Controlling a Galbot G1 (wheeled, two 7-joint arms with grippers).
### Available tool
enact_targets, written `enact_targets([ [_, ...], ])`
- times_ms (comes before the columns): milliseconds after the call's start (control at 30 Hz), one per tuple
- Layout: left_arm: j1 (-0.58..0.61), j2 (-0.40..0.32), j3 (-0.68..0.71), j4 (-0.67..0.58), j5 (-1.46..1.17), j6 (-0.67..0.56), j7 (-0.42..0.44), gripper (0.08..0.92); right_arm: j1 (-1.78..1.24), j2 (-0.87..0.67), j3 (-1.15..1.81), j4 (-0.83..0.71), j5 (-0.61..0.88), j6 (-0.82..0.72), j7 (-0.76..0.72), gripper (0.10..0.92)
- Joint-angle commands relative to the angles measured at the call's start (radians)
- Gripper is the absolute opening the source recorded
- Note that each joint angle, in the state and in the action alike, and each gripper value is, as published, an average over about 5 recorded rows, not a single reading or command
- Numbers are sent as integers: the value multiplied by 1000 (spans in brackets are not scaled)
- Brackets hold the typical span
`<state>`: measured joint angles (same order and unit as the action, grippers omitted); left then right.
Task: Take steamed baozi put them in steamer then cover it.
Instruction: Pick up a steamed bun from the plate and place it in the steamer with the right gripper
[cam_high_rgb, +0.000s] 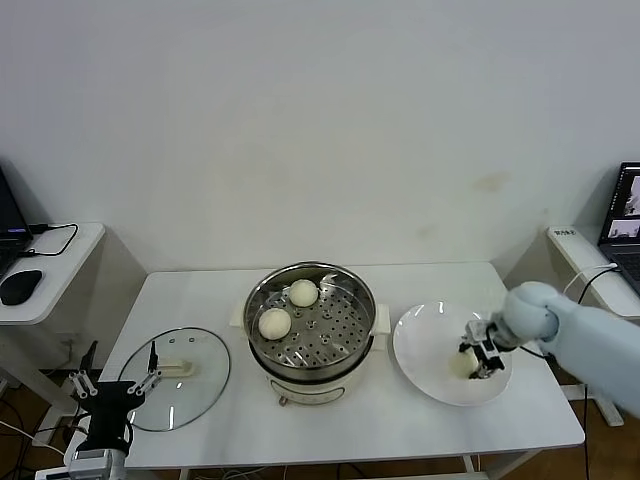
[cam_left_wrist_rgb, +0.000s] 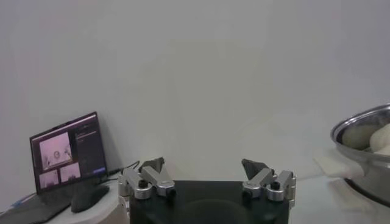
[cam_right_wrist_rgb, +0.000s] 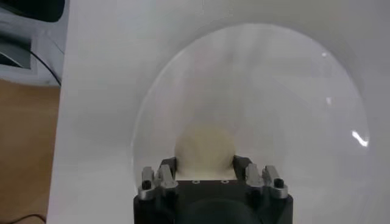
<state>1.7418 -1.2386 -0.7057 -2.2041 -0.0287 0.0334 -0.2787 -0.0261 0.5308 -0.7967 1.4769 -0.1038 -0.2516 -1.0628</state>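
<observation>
I should use my right gripper to set the baozi down on the steamer's perforated bottom near the front rim (cam_high_rgb: 306, 346), beside the nearer baozi.
The steamer (cam_high_rgb: 345, 338) stands mid-table on its cream pot base, with two steamed baozi (cam_high_rgb: 303, 292) (cam_high_rgb: 275, 323) on its perforated floor. To its right, a white plate (cam_high_rgb: 425, 335) carries one more baozi (cam_high_rgb: 460, 365). My right gripper (cam_high_rgb: 478, 358) is down on that plate. In the right wrist view its fingers (cam_right_wrist_rgb: 169, 164) press both sides of the baozi (cam_right_wrist_rgb: 205, 145), which rests on the plate (cam_right_wrist_rgb: 274, 91). My left gripper (cam_high_rgb: 112, 385) idles open at the table's front left corner, beside the glass lid (cam_high_rgb: 195, 392). The left gripper (cam_left_wrist_rgb: 206, 165) holds nothing, and the steamer (cam_left_wrist_rgb: 364, 129) shows off to one side.
The glass lid lies flat on the table left of the steamer, its cream handle (cam_high_rgb: 178, 368) up. A side table with a mouse (cam_high_rgb: 20, 286) stands far left. Another side table with a laptop (cam_high_rgb: 626, 215) stands far right. A laptop (cam_left_wrist_rgb: 67, 152) also appears in the left wrist view.
</observation>
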Motion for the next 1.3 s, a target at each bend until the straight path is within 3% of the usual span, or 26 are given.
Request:
enact_targets([
  [33,2,3,0,-3,-2,0,0,823,258,1,-46,8,134,-11,-17,577],
  [367,3,10,0,-16,-3,1,-1,823,571,245,-216,-69,245,-16,5,585],
  [733,3,1,-18,-12,-8,0,-2,823,587,537,-340,-38,316,48,75,585],
  [1000,2,-19,-35,-19,-11,0,-2,823,536,682,-427,-66,239,176,84,585],
  [1300,7,-30,-56,-28,-17,0,-3,823,489,722,-489,-88,124,392,51,585],
])
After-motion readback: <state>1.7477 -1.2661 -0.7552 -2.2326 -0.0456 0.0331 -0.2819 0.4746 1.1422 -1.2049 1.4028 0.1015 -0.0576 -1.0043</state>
